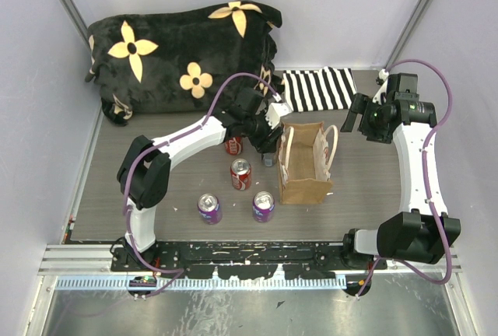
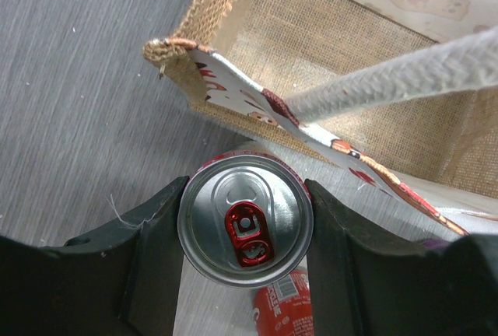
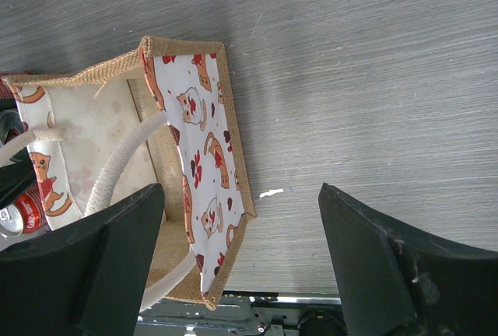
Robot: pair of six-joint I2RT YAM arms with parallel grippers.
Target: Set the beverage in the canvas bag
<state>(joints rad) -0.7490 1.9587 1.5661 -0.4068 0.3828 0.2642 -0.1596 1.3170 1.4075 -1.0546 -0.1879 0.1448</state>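
Observation:
The silver soda can with the red tab, now held just outside the bag's near rim, will be let go by my left gripper in the canvas bag's end [image 1: 310,154] [image 2: 302,19] nearest the striped cloth.
The canvas bag [image 1: 307,166] stands upright and open at mid-table, tan with cream loop handles and a white-and-red cat print. My left gripper [image 1: 267,140] is right at the bag's left side. In the left wrist view it [image 2: 245,223] is shut on a silver soda can [image 2: 245,219] with a red tab, held upright above the table, just outside the bag's near rim [image 2: 233,79]. My right gripper [image 1: 354,114] hovers to the right of the bag, open and empty. In the right wrist view its jaws [image 3: 241,196] stand wide apart above the bag's printed wall [image 3: 194,118].
Three more cans stand left of the bag: a red one [image 1: 240,173], and two purple ones [image 1: 209,208] [image 1: 263,206]. Another red can [image 1: 233,147] is partly hidden under the left arm. A black flowered blanket [image 1: 179,56] and a striped cloth [image 1: 319,89] lie at the back.

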